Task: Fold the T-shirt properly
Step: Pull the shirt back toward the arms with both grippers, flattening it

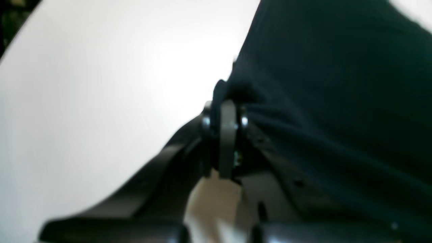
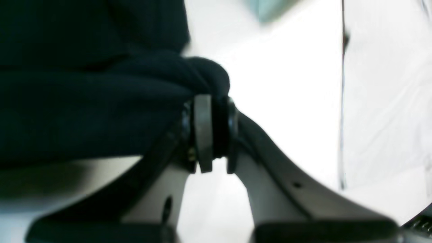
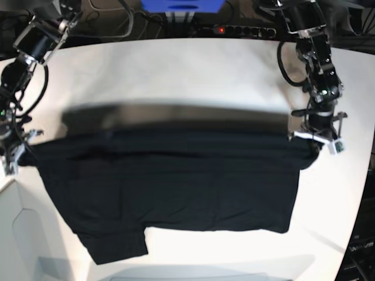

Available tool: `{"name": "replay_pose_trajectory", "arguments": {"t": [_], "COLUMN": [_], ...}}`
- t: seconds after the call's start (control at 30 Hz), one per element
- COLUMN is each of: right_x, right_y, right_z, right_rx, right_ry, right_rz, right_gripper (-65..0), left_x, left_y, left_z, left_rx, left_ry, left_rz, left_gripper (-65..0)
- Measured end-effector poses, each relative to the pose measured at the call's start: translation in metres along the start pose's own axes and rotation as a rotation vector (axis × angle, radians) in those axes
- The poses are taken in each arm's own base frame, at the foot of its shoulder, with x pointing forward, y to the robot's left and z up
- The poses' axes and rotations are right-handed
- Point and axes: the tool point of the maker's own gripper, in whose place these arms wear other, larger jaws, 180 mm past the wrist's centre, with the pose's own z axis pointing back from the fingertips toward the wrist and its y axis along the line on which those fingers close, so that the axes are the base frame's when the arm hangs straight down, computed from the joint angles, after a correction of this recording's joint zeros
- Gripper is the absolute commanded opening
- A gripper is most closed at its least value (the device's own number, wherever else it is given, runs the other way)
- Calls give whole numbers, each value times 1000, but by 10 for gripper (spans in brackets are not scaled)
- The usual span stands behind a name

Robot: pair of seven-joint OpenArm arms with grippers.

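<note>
Next, I lay my black T-shirt end on the white table's back edge [image 3: 49,57], behind the shadow, with my right gripper.
The black T-shirt [image 3: 176,187] hangs stretched across the white table [image 3: 176,70], its upper edge lifted and taut between both arms and its plain side showing. One sleeve droops at the lower left. At the right end of that edge, my left gripper [image 3: 307,143] is shut on a bunch of the cloth. The left wrist view shows that left gripper [image 1: 225,101] pinching dark T-shirt fabric [image 1: 337,84]. On the far left, my right gripper [image 3: 23,146] clamps the other end. Up close, the right gripper [image 2: 216,101] has a thick roll of T-shirt cloth [image 2: 84,101] between its jaws.
A dark shadow band lies on the table just behind the raised edge. A power strip [image 3: 234,29] with a red light and a blue box [image 3: 181,6] sit beyond the table's back edge, among cables. A pale panel [image 3: 17,234] borders the table at the lower left.
</note>
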Motion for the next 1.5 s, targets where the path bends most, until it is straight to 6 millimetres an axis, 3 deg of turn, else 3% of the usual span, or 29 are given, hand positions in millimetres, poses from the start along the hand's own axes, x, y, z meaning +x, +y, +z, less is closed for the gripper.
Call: {"name": "replay_pose_trajectory", "arguments": {"t": [0.1,0.17,0.23,0.3,0.43,0.53,0.73,0.9,1.17,1.5], "right_x": [30,37,29,8,-62,-85,-134,-136,-166,-200], "right_y": [-15,-18,-17,-14,0,9,23,28,35,54], "right_z": [2,3,3,3,8,13,36,50,64,79], "right_rx": [-31,-38,-36,-32,-9,14,28,27,49,89], "right_ry": [-45,-46,-12,23,174,179,271,257,328,407], "right_rz": [-13,-19,-18,-13,7,-12,28,54,85,80], "right_gripper": [-650,-650,-650,-650,-650,-650,-650,-650,-650,-650], "left_x": [25,36,43,41,-7,-42,-72,-100,-135,-149], "left_y": [-7,-13,-16,-18,-11,-2,21,43,59,70], "left_z": [0,3,8,12,21,31,49,68,93,109], "left_rx": [-16,-26,-32,-36,-24,-3,47,98,126,145], "left_ry": [-19,-32,-37,-35,82,167,229,297,392,425], "left_rz": [-4,-7,-15,-18,-21,-35,-16,-13,-43,-66], "left_gripper": [-650,-650,-650,-650,-650,-650,-650,-650,-650,-650]}}
